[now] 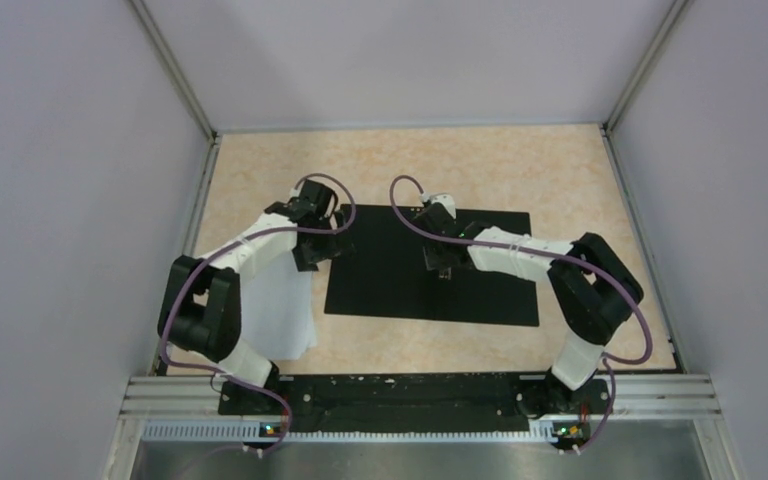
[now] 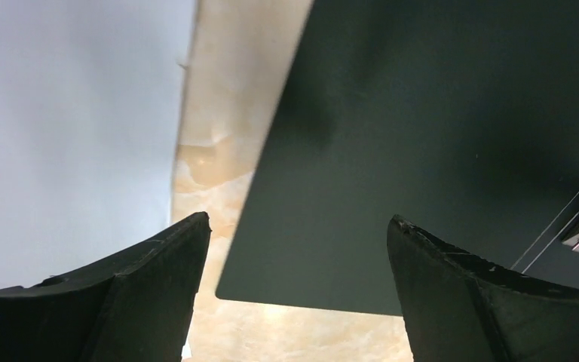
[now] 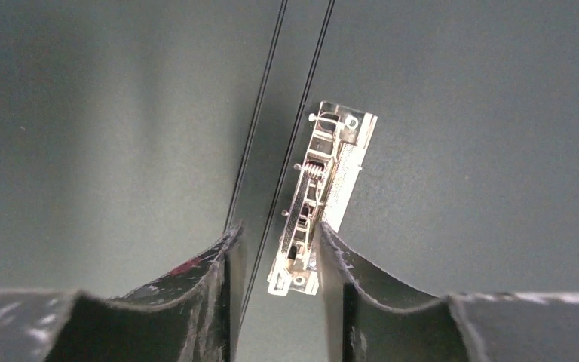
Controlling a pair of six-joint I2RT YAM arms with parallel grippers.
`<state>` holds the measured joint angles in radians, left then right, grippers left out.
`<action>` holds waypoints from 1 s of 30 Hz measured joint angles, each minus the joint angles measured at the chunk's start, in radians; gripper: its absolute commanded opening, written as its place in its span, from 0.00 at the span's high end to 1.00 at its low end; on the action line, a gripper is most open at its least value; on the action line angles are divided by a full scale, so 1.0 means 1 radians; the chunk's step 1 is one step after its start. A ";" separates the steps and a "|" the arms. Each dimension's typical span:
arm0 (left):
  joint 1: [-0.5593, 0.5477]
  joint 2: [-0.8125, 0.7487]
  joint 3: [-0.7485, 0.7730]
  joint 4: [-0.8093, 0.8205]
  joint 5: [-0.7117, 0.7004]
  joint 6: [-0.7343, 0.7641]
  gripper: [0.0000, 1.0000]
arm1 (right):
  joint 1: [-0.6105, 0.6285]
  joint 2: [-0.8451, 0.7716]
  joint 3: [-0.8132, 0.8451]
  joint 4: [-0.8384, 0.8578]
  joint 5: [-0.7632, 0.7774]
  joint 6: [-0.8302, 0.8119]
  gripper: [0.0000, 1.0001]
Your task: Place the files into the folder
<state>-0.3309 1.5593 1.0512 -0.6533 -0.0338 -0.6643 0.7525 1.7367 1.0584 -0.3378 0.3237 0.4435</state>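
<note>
The metal clip is at a slant under my right gripper and the folder is crooked, so next I straighten the folder before my right gripper takes the clip's near end [image 3: 292, 280].
The folder [image 1: 390, 280] lies open and flat mid-table, black inside up; its teal outside is hidden. The files [image 1: 285, 300], white sheets, lie on the table left of it, partly under my left arm. My left gripper [image 1: 325, 250] is open and empty over the folder's left edge. In the left wrist view the left gripper [image 2: 299, 220] frames a folder corner [image 2: 422, 113], with the files [image 2: 68, 128] to the left. My right gripper [image 1: 443, 268] is over the spine. In the right wrist view the right gripper [image 3: 277, 230] is narrowly open above the near end of the metal clip [image 3: 324, 173], not touching it.
The beige table [image 1: 520, 170] is enclosed by grey walls left, right and behind. A metal rail [image 1: 420, 395] with both arm bases runs along the near edge. Two spine crease lines [image 3: 271, 113] run beside the clip.
</note>
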 measured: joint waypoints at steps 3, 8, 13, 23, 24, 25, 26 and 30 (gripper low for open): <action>-0.045 0.031 0.000 0.011 0.020 0.002 0.11 | 0.000 -0.031 0.002 -0.010 -0.003 0.005 0.40; -0.106 0.069 0.000 0.048 0.055 0.001 0.15 | -0.009 -0.154 0.001 -0.050 -0.013 0.076 0.60; -0.157 0.095 -0.033 0.106 0.075 -0.014 0.21 | -0.037 -0.246 -0.074 -0.053 -0.045 0.180 0.76; -0.239 0.119 -0.048 0.162 0.067 -0.061 0.23 | -0.044 -0.183 -0.142 -0.053 -0.098 0.265 0.77; -0.249 0.119 -0.048 0.168 0.067 -0.068 0.23 | -0.044 -0.175 -0.142 -0.051 -0.098 0.268 0.78; -0.259 0.119 -0.049 0.175 0.067 -0.076 0.23 | -0.044 -0.171 -0.142 -0.050 -0.098 0.269 0.78; -0.267 0.119 -0.051 0.182 0.066 -0.083 0.23 | -0.044 -0.160 -0.142 -0.050 -0.097 0.273 0.79; -0.280 0.119 -0.053 0.190 0.059 -0.108 0.23 | -0.045 -0.150 -0.142 -0.053 -0.065 0.283 0.82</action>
<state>-0.6106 1.6783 0.9981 -0.4633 0.0250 -0.7723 0.7078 1.5864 0.9161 -0.3912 0.2588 0.7265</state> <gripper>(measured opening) 0.772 0.202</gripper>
